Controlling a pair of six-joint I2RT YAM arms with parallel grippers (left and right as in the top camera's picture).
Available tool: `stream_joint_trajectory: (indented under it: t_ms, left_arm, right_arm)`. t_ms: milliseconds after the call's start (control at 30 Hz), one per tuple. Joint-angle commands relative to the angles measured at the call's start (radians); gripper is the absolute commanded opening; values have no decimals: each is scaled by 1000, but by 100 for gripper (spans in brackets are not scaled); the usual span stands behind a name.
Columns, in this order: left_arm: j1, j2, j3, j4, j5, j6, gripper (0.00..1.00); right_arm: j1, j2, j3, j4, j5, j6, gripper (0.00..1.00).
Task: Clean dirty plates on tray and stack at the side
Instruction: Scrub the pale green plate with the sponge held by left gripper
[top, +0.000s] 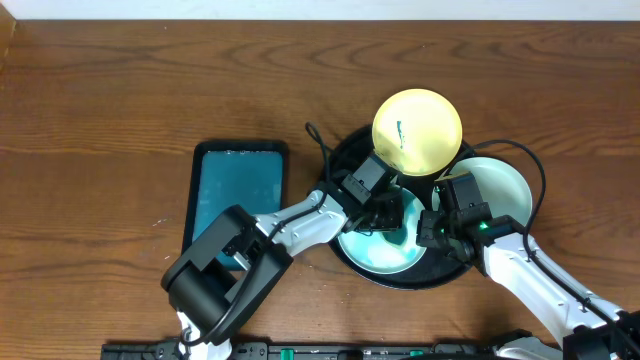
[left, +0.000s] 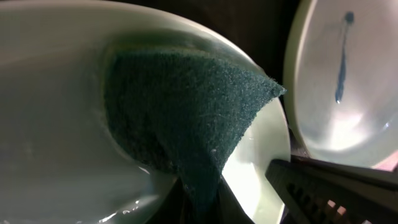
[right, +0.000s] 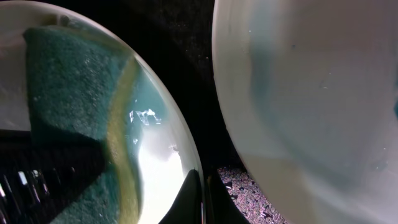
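I should release the dark green sponge with my left gripper near the middle of the rectangular teal tray (top: 232, 213).
The black round tray (top: 345, 150) holds three plates. A pale yellow plate (top: 417, 132) with a teal smear lies at its back and also shows in the left wrist view (left: 348, 81). One mint-blue plate (top: 497, 188) lies at the right. The other mint-blue plate (top: 375, 255) lies at the front. My left gripper (top: 385, 215) is shut on a dark green sponge (left: 180, 112) and presses it onto the front plate (left: 50, 124). My right gripper (right: 202, 202) is shut on that plate's rim (right: 168, 174), at the plate's right side (top: 428, 232).
A rectangular teal tray (top: 235, 190) lies left of the black tray, partly under my left arm. Bare wood tabletop (top: 120, 100) spreads to the left and back. The right mint-blue plate (right: 311, 93) sits close beside my right gripper.
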Motion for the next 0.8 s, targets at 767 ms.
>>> stream_joint_trajectory:
  t_ms: [767]
  left_arm:
    - [39, 55, 145, -546, -345, -83, 8]
  right_arm:
    - [10, 7, -2, 4, 3, 34, 1]
